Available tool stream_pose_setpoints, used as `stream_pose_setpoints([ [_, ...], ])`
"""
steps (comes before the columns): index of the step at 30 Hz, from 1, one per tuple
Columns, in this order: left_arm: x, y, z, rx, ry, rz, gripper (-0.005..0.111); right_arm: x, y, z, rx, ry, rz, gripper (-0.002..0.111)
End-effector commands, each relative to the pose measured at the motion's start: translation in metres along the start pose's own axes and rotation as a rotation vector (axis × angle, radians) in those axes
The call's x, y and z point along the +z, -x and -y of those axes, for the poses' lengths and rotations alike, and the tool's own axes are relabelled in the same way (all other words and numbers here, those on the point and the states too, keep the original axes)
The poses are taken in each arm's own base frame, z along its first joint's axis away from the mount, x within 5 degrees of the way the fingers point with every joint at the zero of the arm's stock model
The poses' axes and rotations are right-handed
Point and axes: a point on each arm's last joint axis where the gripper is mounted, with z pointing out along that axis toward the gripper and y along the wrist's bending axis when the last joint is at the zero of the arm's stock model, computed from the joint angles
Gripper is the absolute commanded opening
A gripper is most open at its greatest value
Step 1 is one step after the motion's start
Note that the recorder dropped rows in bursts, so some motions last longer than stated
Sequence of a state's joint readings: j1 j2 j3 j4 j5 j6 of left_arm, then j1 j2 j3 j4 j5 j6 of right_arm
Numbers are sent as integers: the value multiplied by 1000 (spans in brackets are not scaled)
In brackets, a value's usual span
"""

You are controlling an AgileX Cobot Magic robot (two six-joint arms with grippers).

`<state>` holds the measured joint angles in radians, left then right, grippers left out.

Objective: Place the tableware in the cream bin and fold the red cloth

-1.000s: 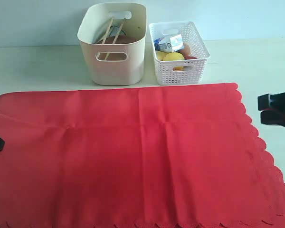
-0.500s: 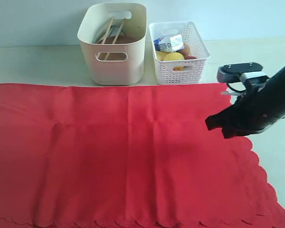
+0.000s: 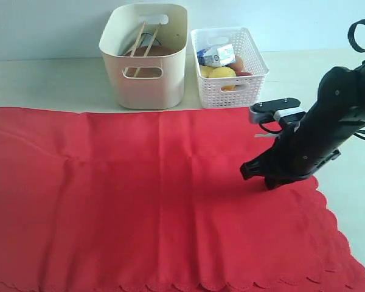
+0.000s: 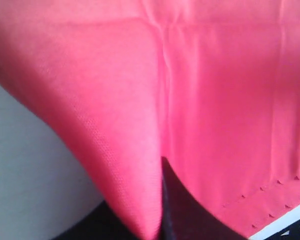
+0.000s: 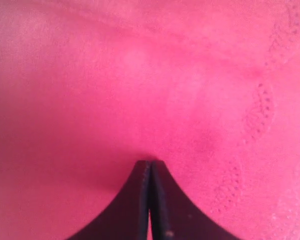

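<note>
My left gripper is holding the lifted cloth edge. It will release that edge on the spread red cloth [image 3: 230, 135] just in front of the white basket.
The red cloth [image 3: 140, 201] lies spread over most of the table. My right gripper [image 3: 254, 173] is shut, its tips resting on the cloth's right part [image 5: 140, 100], and no fabric shows between them. My left gripper [image 4: 157, 200] is shut on a lifted fold of the cloth's left edge [image 4: 115, 125]; in the exterior view only a dark sliver of it shows at the left border. The cream bin [image 3: 145, 85] stands at the back holding two chopsticks [image 3: 140, 39] and the brown plate [image 3: 158, 50]. Other tableware is hidden.
A white lattice basket [image 3: 228, 88] stands right of the bin, holding a milk carton [image 3: 216, 55] and a lemon [image 3: 222, 73]. Bare table [image 3: 42, 82] shows behind the cloth and to its right.
The cloth has shifted left and toward the back. My right arm has swung in from the right edge and now sits low over the cloth's right part.
</note>
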<state>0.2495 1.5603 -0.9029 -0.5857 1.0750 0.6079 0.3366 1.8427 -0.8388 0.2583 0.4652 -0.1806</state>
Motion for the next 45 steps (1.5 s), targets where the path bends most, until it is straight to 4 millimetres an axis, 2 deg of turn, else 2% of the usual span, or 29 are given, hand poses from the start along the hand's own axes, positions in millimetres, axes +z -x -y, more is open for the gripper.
stream_pose_setpoints([
  [1,-11,2,15,0,-51,16,0,13,-3,2,-2,-11,-36,0],
  [5,-17,9,35,47,-80,0,0,18,-5,2,14,-5,-56,0],
  [9,-15,18,74,133,-102,-33,0,18,-5,2,26,0,-57,0],
  [10,-14,20,89,166,-108,-40,0,18,-5,1,33,3,-56,0],
  [11,-13,21,95,173,-111,-43,0,18,-5,1,33,3,-56,0],
  [12,-11,23,110,163,-118,-53,0,18,-5,1,32,3,-54,0],
  [16,3,30,148,181,-147,-107,0,18,-5,1,40,6,-54,0],
  [21,26,40,194,190,-319,-154,0,18,-5,1,43,8,-57,0],
  [30,46,54,237,159,-507,-168,0,18,-6,1,48,12,-61,0],
  [34,62,60,249,161,-528,-181,0,18,-6,0,48,13,-69,0],
  [37,82,64,250,145,-518,-210,0,18,-7,0,49,15,-75,0],
  [45,130,74,238,8,-526,-264,0,16,-11,-1,46,25,-120,0],
])
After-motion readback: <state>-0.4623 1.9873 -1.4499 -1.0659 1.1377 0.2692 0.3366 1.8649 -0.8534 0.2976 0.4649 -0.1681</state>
